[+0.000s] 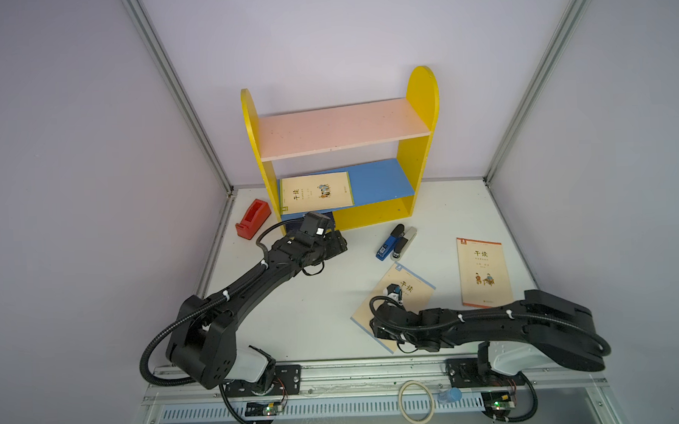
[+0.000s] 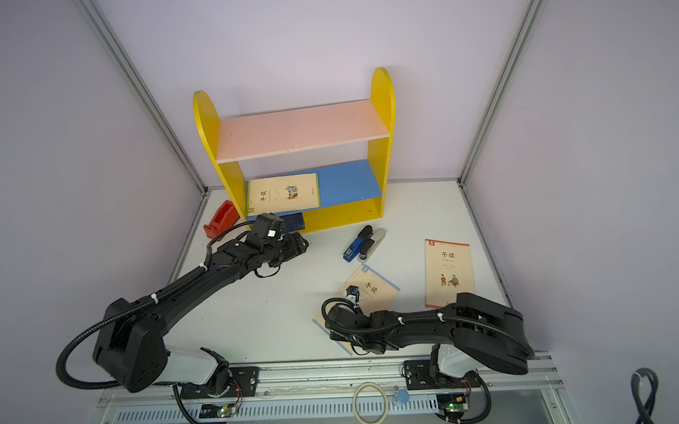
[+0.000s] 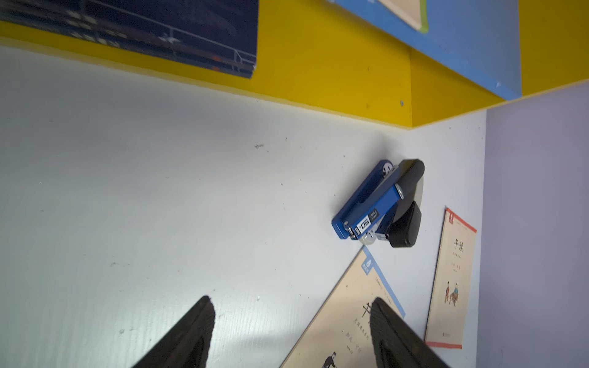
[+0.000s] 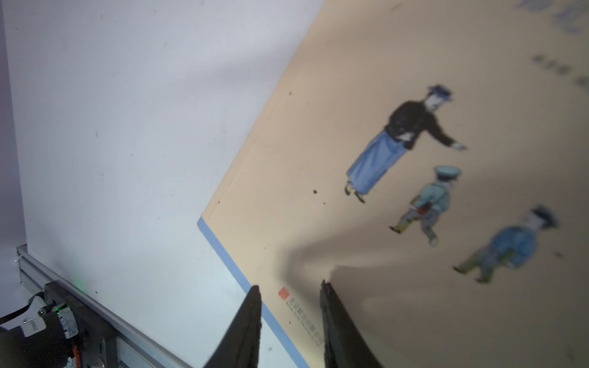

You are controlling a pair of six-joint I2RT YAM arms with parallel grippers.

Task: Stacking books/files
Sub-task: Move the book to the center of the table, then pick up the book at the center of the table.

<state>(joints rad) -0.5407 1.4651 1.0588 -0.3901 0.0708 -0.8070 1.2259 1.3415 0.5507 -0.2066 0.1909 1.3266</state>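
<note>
My left gripper is going to the blue-edged book. It will close on the blue-edged book's long side (image 1: pixel 378 287) (image 3: pixel 313 321), near its middle, on the side closest to my left gripper.
One cream book (image 1: pixel 316 192) lies on the blue shelf board. Under it, on the bottom level, sit dark navy books (image 2: pixel 294 221) (image 3: pixel 159 28). Two more cream books lie on the table: an orange-edged one (image 1: pixel 483 271) (image 3: pixel 452 280) at the right and a blue-edged one (image 1: pixel 408 292) (image 4: pixel 414 191) turned at an angle. My left gripper (image 1: pixel 341 244) (image 3: pixel 291 301) hovers open and empty in front of the shelf's foot. My right gripper (image 4: pixel 290 286) is low over the blue-edged book's near edge. Its jaws stand apart, and the blue edge runs between them.
The yellow shelf unit (image 1: pixel 423 99) with a pink top board stands against the back wall. A blue-and-black stapler (image 1: pixel 395 242) (image 3: pixel 379 204) lies between the shelf and the table books. A red tape dispenser (image 1: pixel 253 218) sits left of the shelf. A tape ring (image 1: pixel 416 401) lies on the front rail.
</note>
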